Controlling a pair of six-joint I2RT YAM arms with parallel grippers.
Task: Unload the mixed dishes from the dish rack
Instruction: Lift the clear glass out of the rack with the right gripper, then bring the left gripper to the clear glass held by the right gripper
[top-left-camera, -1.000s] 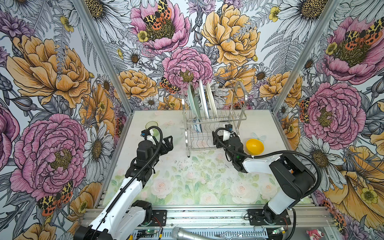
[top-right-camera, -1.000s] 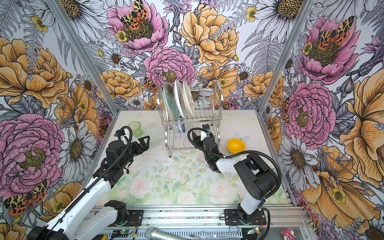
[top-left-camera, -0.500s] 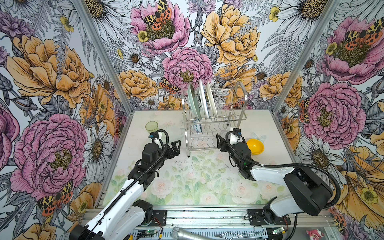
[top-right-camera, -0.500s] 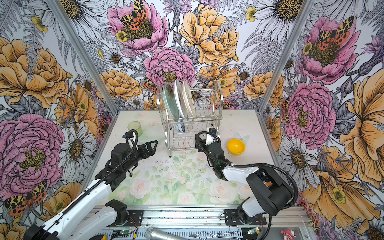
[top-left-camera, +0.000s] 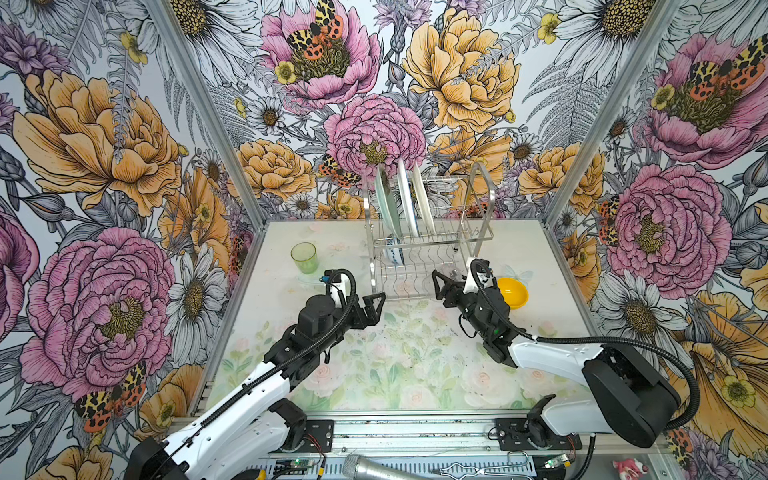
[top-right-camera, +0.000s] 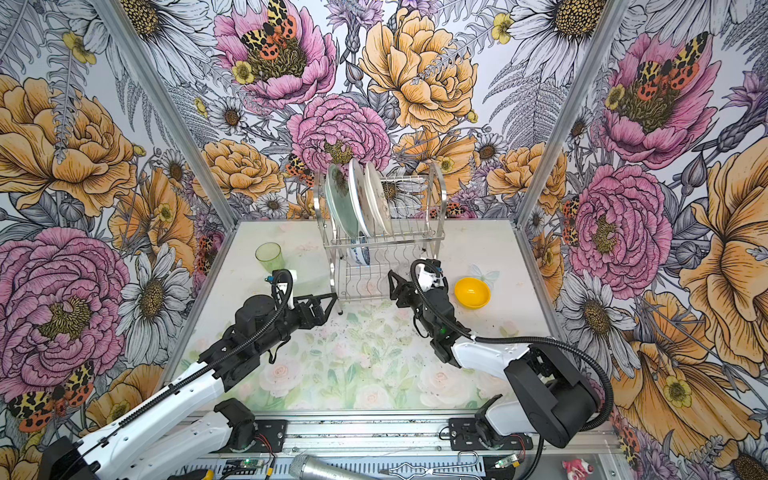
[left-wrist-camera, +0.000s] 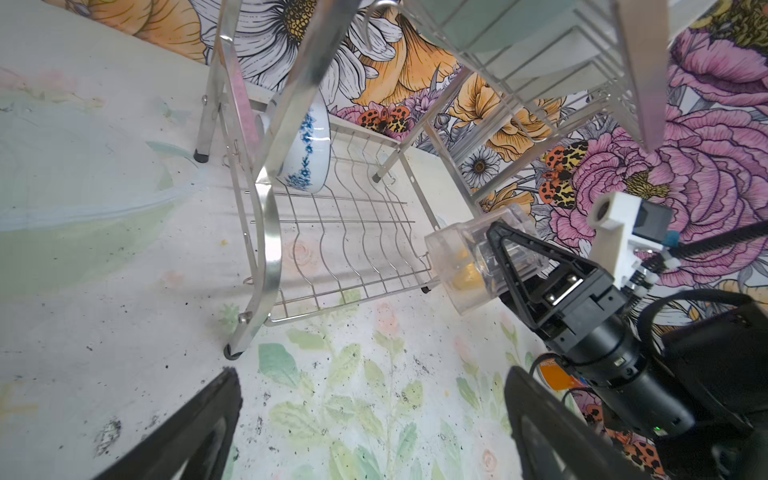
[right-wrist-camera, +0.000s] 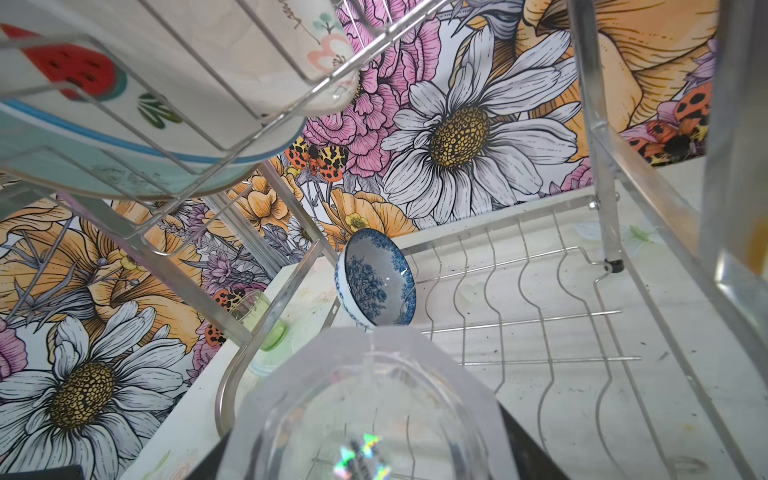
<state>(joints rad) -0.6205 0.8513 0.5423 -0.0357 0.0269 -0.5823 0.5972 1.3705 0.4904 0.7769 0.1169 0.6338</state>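
Observation:
The clear tumbler should next be taken by my left gripper by the tumbler's rim (top-left-camera: 421, 289) (left-wrist-camera: 463, 308), because my right gripper holds it nearer the bottom.
The chrome dish rack (top-left-camera: 465, 239) (top-right-camera: 415, 245) stands at the back middle of the table. Three plates (top-left-camera: 406, 203) stand on edge in its upper tier. A blue-and-white bowl (left-wrist-camera: 305, 153) (right-wrist-camera: 376, 282) leans on the lower shelf. My right gripper (top-left-camera: 446, 282) (right-wrist-camera: 365, 453) is shut on a clear tumbler (left-wrist-camera: 465, 257) (right-wrist-camera: 365, 395), held on its side at the lower shelf's front right corner. In front of the rack's left leg, my left gripper (top-left-camera: 376, 305) (left-wrist-camera: 370, 428) hangs open and empty. A green tumbler (top-left-camera: 304, 257) and a yellow bowl (top-left-camera: 513, 293) sit on the table.
The floral walls close in the table on three sides. The green tumbler stands left of the rack, near the left wall. The yellow bowl lies right of the rack, just behind my right wrist. The rack's front legs (left-wrist-camera: 232, 353) rest on the table.
My left gripper has swung right from beside the green tumbler to the rack's front left corner. My right gripper has drawn slightly forward with the clear tumbler, its arm stretching out to the right.

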